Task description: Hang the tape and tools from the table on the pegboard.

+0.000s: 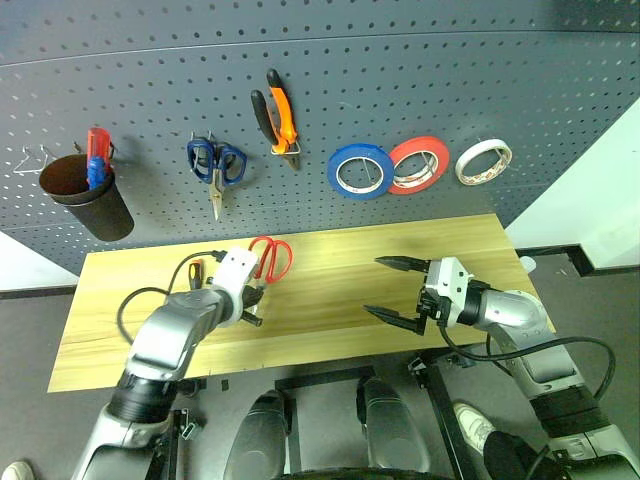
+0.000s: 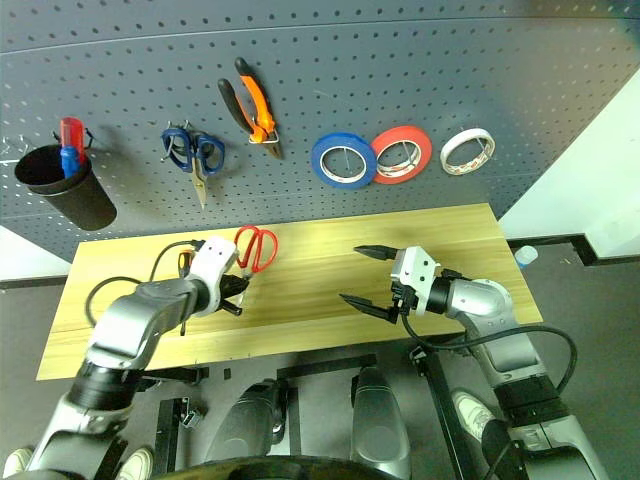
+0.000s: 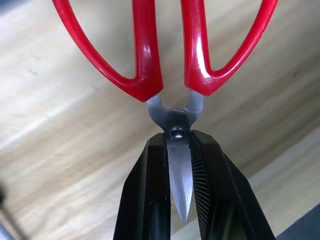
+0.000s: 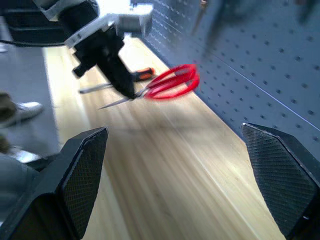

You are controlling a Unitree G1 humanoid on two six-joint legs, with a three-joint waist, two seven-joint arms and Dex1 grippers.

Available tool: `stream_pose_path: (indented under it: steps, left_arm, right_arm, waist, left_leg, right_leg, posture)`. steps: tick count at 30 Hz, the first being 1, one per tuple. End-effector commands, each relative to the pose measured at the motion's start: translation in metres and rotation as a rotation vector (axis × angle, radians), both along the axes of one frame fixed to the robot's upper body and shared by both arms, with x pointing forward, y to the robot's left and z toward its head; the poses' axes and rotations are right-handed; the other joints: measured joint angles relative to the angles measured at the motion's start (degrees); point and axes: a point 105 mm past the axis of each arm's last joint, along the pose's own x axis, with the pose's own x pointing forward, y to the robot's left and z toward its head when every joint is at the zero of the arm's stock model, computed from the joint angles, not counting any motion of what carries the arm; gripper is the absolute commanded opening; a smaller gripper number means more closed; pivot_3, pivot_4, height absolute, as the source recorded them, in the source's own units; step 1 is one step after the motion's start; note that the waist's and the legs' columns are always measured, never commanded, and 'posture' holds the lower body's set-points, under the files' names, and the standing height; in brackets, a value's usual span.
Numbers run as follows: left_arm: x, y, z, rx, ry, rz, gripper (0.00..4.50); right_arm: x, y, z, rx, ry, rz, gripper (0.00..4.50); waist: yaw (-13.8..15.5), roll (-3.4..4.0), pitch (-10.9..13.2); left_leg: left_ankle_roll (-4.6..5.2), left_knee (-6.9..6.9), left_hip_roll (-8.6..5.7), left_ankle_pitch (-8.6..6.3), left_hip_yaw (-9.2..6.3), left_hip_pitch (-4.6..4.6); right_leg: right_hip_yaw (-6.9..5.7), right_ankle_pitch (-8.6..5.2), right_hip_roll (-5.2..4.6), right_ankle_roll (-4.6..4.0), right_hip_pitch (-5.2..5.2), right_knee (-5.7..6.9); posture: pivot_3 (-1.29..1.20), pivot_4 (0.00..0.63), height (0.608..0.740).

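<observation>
The red-handled scissors, now just above the table, will be released by my left gripper on the pegboard, to hang in front of the blue-handled scissors (image 1: 200,185).
My left gripper (image 3: 177,145) is shut on the blades of the red-handled scissors (image 1: 272,258), whose handles point toward the pegboard (image 1: 500,80), just above the left part of the table (image 1: 330,320). The slim black-and-orange screwdriver (image 1: 196,270) lies on the wood beside that hand. The orange-and-black pliers (image 1: 278,118) and the cream-white tape (image 1: 483,162) hang on the pegboard's hooks. My right gripper (image 1: 382,288) hovers over the table's right half, pointing left, open and holding nothing.
Also on the pegboard are blue-handled scissors (image 1: 216,165), a blue roll (image 1: 360,170), a red-orange roll (image 1: 418,165) and a black cup (image 1: 90,195) with red-and-blue screwdrivers. Bare board lies between the cup and the blue scissors.
</observation>
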Motion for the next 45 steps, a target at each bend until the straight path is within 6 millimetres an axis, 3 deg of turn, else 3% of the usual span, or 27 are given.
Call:
stream_pose_path:
  steps: [1, 8, 12, 18, 22, 25, 32, 42, 45]
  left_arm:
    - [-0.012, 0.013, 0.039, -0.145, -0.231, -0.048, 0.26]
    - [-0.045, 0.052, 0.081, -0.296, -0.482, -0.070, 0.26]
    - [-0.040, 0.073, 0.111, -0.281, -0.659, -0.010, 0.26]
    - [-0.023, 0.095, 0.129, -0.176, -0.825, 0.093, 0.26]
    - [-0.006, 0.097, 0.127, -0.141, -0.832, 0.122, 0.26]
    - [0.004, 0.094, 0.123, -0.119, -0.828, 0.113, 0.26]
    - [0.025, 0.078, 0.120, -0.089, -0.809, 0.071, 0.26]
    - [0.050, 0.070, 0.097, 0.003, -0.713, 0.046, 0.26]
    - [0.050, 0.070, 0.097, -0.070, -0.701, 0.057, 1.22]
  right_arm:
    - [-0.002, 0.005, 0.022, 0.040, -0.040, 0.040, 4.50]
    - [-0.002, 0.015, 0.046, 0.106, -0.046, 0.095, 4.50]
    - [-0.005, 0.022, 0.067, 0.166, -0.041, 0.148, 4.50]
    - [-0.005, 0.032, 0.097, 0.265, -0.038, 0.201, 4.50]
    - [-0.004, 0.035, 0.116, 0.338, -0.034, 0.219, 4.50]
    - [-0.004, 0.037, 0.120, 0.343, -0.043, 0.224, 4.50]
    - [-0.004, 0.039, 0.120, 0.341, -0.050, 0.218, 4.50]
    - [-0.005, 0.037, 0.114, 0.327, -0.051, 0.186, 4.50]
    - [-0.004, 0.036, 0.111, 0.319, -0.051, 0.173, 4.50]
  waist:
    - [0.01, -0.01, 0.00]
    - [1.07, -0.02, -0.06]
    - [1.72, -0.02, -0.10]
    - [1.67, -0.10, -0.31]
    - [1.57, -0.11, -0.36]
    - [1.55, -0.14, -0.50]
    - [1.53, -0.29, -0.96]
    - [1.38, -0.27, -1.30]
    - [1.40, -0.28, -1.32]
  left_leg:
    - [0.00, -0.01, 0.01, 0.00, 0.01, -0.02]
    - [0.02, 0.04, 0.04, -0.01, 0.04, -0.03]
    - [0.02, 0.06, 0.04, 0.00, 0.05, -0.03]
    - [0.03, 0.07, 0.04, 0.00, 0.06, -0.03]
    - [0.03, 0.06, 0.04, 0.00, 0.07, -0.02]
    - [0.03, 0.06, 0.04, 0.00, 0.07, -0.03]
    - [0.05, 0.04, 0.04, -0.01, 0.08, -0.04]
    - [0.05, 0.02, 0.04, -0.01, 0.08, -0.02]
    - [0.05, 0.03, 0.04, -0.01, 0.09, -0.02]
  right_leg:
    - [0.01, -0.03, 0.00, -0.05, -0.02, -0.02]
    - [0.00, -0.07, 0.00, -0.30, -0.02, -0.04]
    - [0.00, -0.04, 0.01, -0.33, -0.01, -0.04]
    - [0.00, 0.02, 0.02, -0.25, 0.01, -0.06]
    - [0.00, 0.10, 0.04, -0.15, 0.00, -0.05]
    - [0.00, 0.11, 0.04, -0.14, 0.00, -0.06]
    - [-0.01, 0.12, 0.05, -0.12, -0.02, -0.06]
    - [-0.01, 0.13, 0.06, -0.11, -0.03, -0.05]
    - [-0.01, 0.13, 0.06, -0.11, -0.04, -0.04]
  posture:
    - [-0.08, 0.169, 0.733]
    - [-0.06, 0.160, 0.733]
    - [-0.05, 0.152, 0.733]
    - [-0.05, 0.141, 0.733]
    - [-0.05, 0.135, 0.733]
    - [-0.05, 0.127, 0.733]
    - [-0.06, 0.117, 0.733]
    - [-0.08, 0.115, 0.733]
    - [-0.08, 0.116, 0.733]
